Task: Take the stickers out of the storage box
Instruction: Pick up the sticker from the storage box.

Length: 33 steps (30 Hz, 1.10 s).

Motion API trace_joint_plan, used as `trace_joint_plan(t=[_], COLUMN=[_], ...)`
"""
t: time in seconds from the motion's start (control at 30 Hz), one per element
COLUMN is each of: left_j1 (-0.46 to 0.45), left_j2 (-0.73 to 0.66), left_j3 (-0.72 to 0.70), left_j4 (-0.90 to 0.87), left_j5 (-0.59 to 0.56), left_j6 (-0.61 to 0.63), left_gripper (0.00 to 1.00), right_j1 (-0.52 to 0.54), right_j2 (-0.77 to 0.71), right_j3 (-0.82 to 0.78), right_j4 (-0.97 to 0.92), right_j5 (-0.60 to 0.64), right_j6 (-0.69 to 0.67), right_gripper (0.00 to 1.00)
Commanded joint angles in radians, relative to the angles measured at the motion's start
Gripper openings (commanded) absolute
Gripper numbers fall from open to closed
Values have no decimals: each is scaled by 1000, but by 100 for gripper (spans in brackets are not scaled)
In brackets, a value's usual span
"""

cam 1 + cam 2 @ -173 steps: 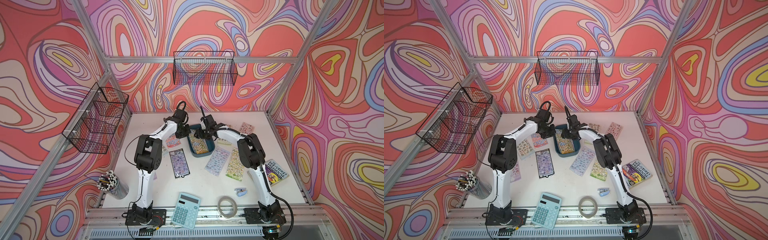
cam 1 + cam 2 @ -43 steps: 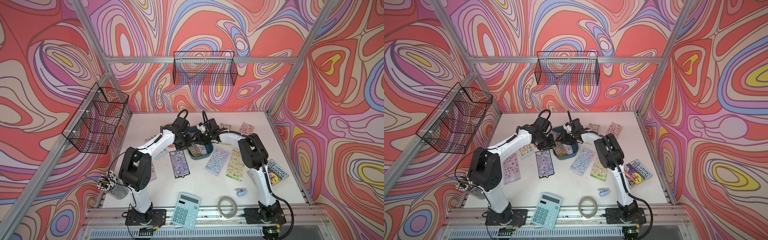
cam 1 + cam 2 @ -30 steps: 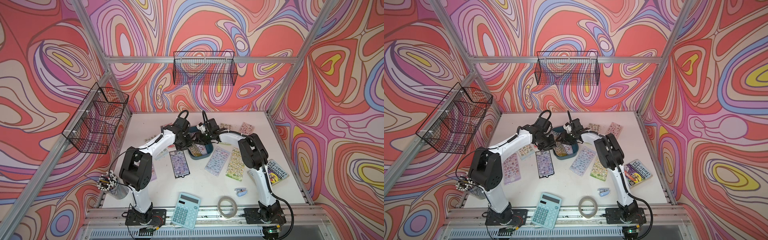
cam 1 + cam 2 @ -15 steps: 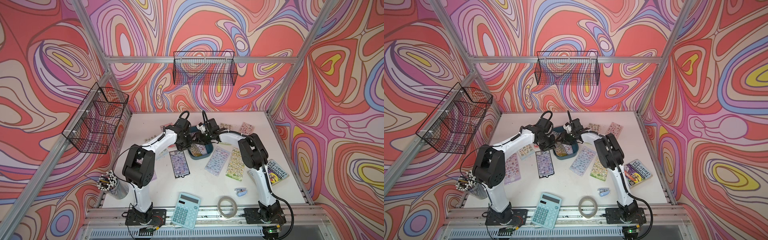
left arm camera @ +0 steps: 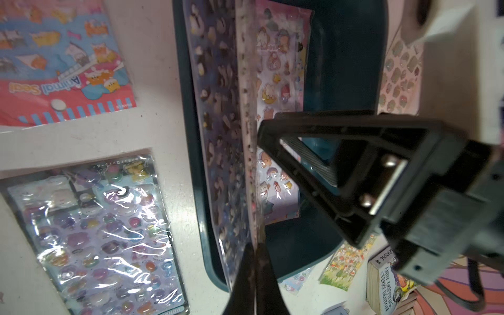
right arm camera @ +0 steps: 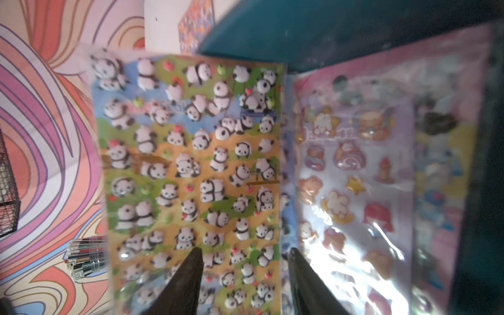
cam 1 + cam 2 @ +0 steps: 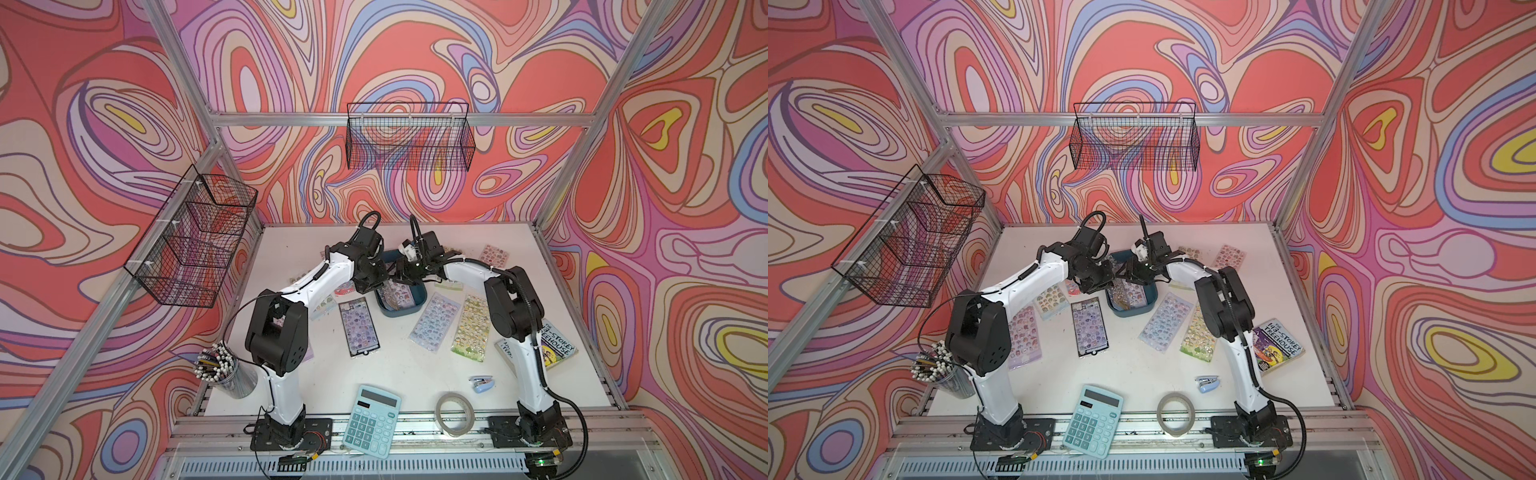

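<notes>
Next, I should use my right gripper to grab the panda sticker sheet by the lower part of its side edge [image 7: 392, 278], across from my left gripper.
The teal storage box [image 7: 417, 297] [image 7: 1152, 297] sits mid-table, with both grippers over its far end. My left gripper [image 5: 255, 245] [image 7: 380, 282] is shut on the edge of a panda sticker sheet [image 5: 245, 109] [image 6: 191, 163], which stands tilted up out of the box. A pink and purple sticker sheet [image 6: 354, 177] [image 5: 281, 81] lies flat inside the box [image 5: 191, 136]. My right gripper [image 6: 242, 253] [image 7: 401, 272] hangs open just in front of the panda sheet, its fingers apart with nothing pinched. Several other sticker sheets lie on the table around the box, such as a black-bordered one [image 7: 358, 328] and a green one [image 7: 471, 326].
Near the front edge are a calculator [image 7: 372, 419], a tape roll [image 7: 455, 413] and a small stapler [image 7: 482, 382]. A paperback book [image 7: 555, 349] lies at the right and a pencil cup [image 7: 224, 370] at the front left. Black wire baskets [image 7: 409, 141] [image 7: 191, 237] hang on the walls.
My left gripper has shut on the panda sheet at the box, and its elbow has swung nearer the table's middle. The right arm has risen a little and shifted.
</notes>
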Motion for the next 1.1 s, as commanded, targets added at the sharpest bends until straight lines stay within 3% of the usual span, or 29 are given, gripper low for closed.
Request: trace_joint_plan(t=[0.0, 0.47, 0.7, 0.97, 1.07], left_j1=[17, 116, 197, 207, 207], left_j2=[-52, -166, -252, -265, -261], left_j3=[17, -27, -109, -143, -153], left_j4=[10, 187, 306, 375, 430], left_j5=[24, 248, 370, 474, 511], left_j6=[43, 42, -11, -30, -60], left_gripper=[0, 0, 0, 0, 0], right_j1=[-22, -45, -63, -58, -48], right_j2=[-109, -251, -270, -312, -312], right_j3=[20, -23, -107, -212, -223], right_j4=[-19, -63, 105, 425, 466], right_j5=[49, 97, -78, -237, -265], right_j6=[-18, -43, 51, 252, 273], right_gripper=[54, 55, 56, 56, 56])
